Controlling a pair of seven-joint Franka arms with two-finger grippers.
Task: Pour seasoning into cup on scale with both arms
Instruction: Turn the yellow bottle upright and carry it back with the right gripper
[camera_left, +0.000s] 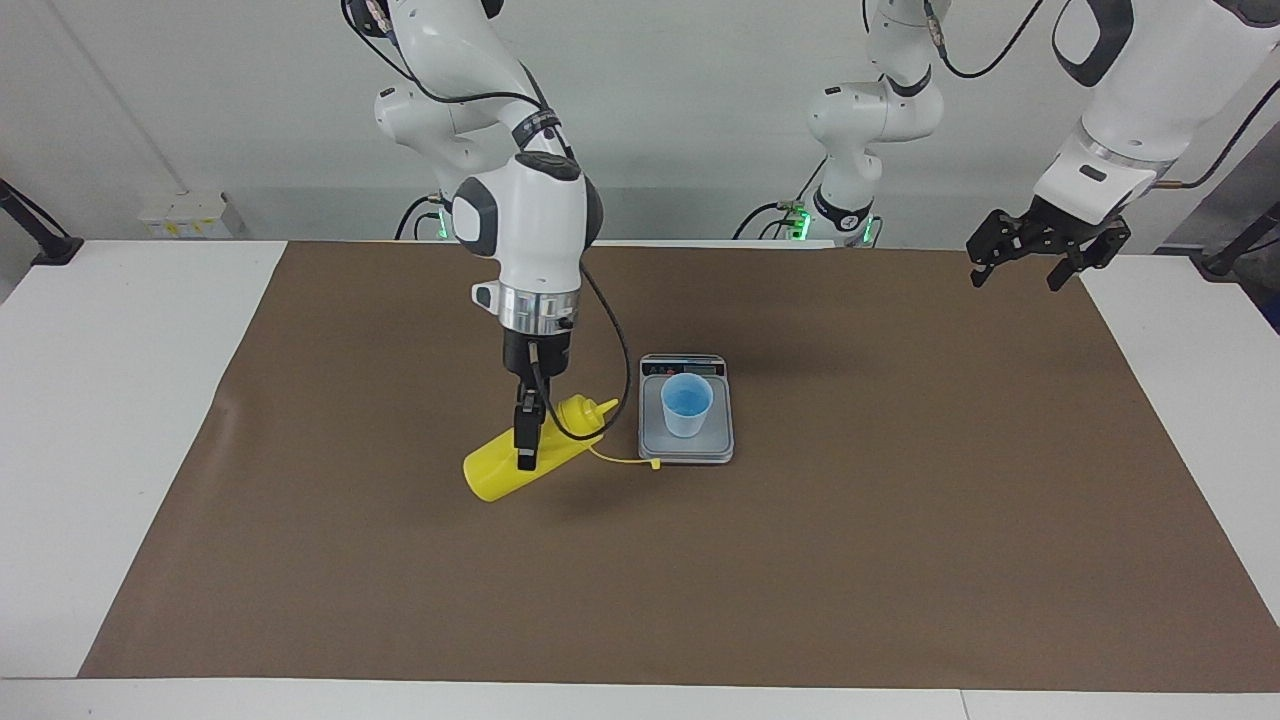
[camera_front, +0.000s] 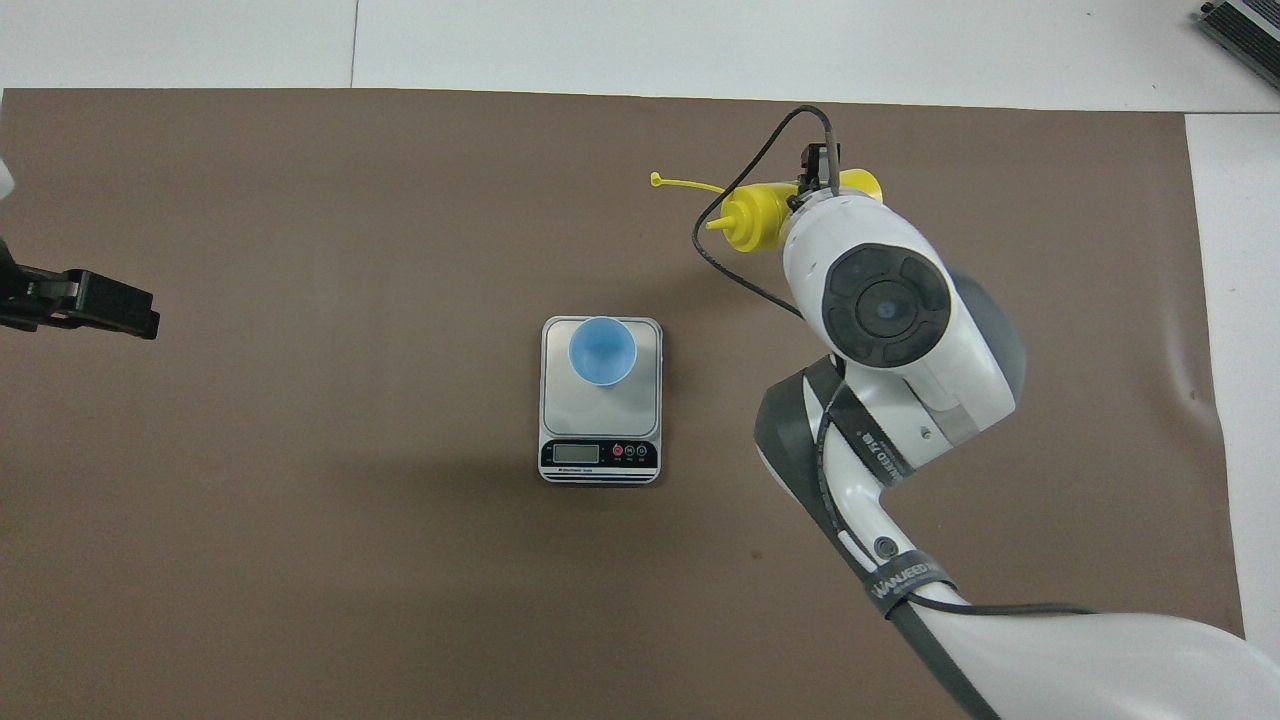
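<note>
My right gripper will let go of the yellow seasoning bottle on the brown mat (camera_front: 1015, 384) beyond that gripper's wrist, away from the scale.
The yellow seasoning bottle (camera_left: 490, 475) lies tilted beside the scale toward the right arm's end, its nozzle raised and pointing at the scale. Its open cap (camera_left: 655, 463) hangs on its tether. My right gripper (camera_left: 527, 448) comes down at a slant and is shut on the bottle's middle. In the overhead view the wrist hides only the middle of the bottle (camera_front: 752, 215). The light-blue cup (camera_left: 688, 405) stands upright on the scale (camera_left: 690, 450), on the part of the plate farther from the robots (camera_front: 602, 350). My left gripper (camera_left: 1045, 265) waits open and raised over the mat's edge at the left arm's end.
A brown mat (camera_left: 900, 560) covers the table, with white tabletop (camera_left: 120, 400) at both ends. The scale's display strip (camera_front: 600, 455) faces the robots. The right arm's cable (camera_left: 615, 340) loops down beside the bottle.
</note>
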